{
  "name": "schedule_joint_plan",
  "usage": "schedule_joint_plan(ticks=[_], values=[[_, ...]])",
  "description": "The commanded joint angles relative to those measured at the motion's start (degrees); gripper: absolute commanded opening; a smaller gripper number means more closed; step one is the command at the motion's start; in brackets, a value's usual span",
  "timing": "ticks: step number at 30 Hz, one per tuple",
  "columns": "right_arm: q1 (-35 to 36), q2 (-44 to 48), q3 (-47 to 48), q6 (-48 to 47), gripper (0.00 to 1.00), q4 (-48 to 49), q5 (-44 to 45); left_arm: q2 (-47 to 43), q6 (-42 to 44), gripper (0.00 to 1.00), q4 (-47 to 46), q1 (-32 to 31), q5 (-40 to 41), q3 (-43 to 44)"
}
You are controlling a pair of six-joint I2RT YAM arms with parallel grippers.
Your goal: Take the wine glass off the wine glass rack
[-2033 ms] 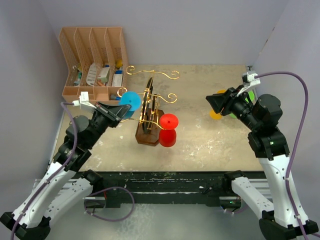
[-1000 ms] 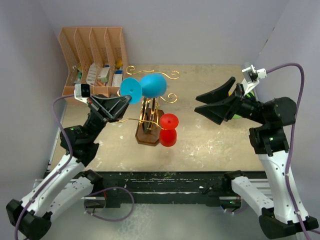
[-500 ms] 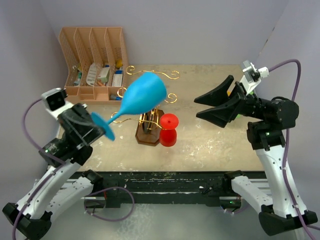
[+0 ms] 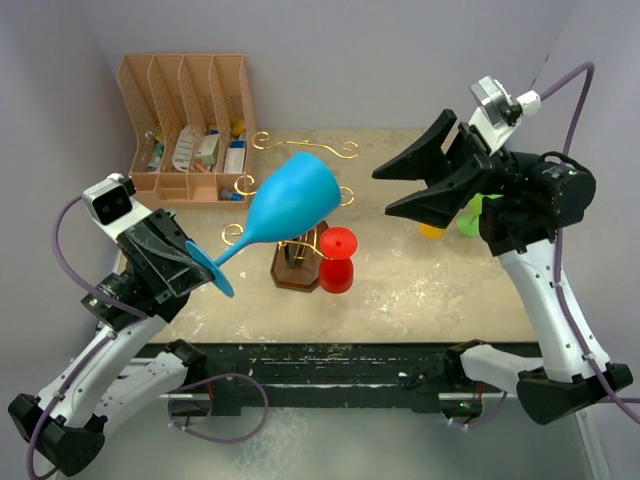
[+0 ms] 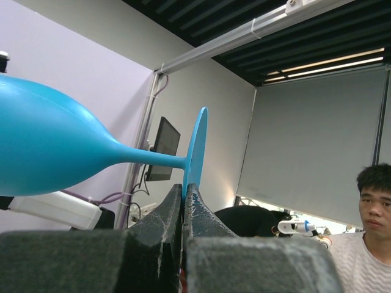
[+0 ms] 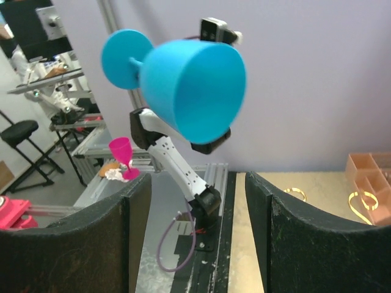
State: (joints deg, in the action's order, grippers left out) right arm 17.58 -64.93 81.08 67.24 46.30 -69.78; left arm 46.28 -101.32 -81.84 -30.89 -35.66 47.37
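Observation:
The robot's right gripper should next move to the bowl's rim (image 4: 328, 213) (image 6: 178, 116) on the blue wine glass and close there, because the left gripper holds the glass's foot.
The blue wine glass (image 4: 291, 203) hangs in the air above the table's left half, tilted, with its bowl up and to the right. My left gripper (image 4: 203, 264) is shut on the rim of its round foot (image 5: 196, 145). In the left wrist view the bowl (image 5: 49, 149) fills the left side. The wine glass rack (image 4: 291, 272), with gold wire arms on a dark base, stands below and free of the blue glass. My right gripper (image 4: 382, 192) is raised over the table's right side, open, pointing at the blue glass (image 6: 190, 85). Nothing lies between its fingers.
A red wine glass (image 4: 337, 258) sits upside down at the rack's right side. The peach slotted organiser (image 4: 186, 120) stands at the back left. An orange object (image 4: 432, 231) and a green one (image 4: 468, 222) lie behind my right arm.
My left arm has drawn the blue glass off the rack, lifted it and tipped it toward the right. My right gripper has risen and opened wider.

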Motion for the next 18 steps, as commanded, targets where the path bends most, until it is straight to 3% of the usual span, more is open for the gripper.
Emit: schedule_joint_plan(ticks=[1, 18], values=[[2.77, -2.77, 6.79, 2.40, 0.65, 6.51, -0.48, -0.85, -0.43, 0.00, -4.37, -0.04, -0.29, 0.77], [16.97, -13.09, 15.00, 0.02, 0.61, 6.53, 2.15, -0.12, -0.07, 0.00, -4.51, -0.04, -0.24, 0.25]])
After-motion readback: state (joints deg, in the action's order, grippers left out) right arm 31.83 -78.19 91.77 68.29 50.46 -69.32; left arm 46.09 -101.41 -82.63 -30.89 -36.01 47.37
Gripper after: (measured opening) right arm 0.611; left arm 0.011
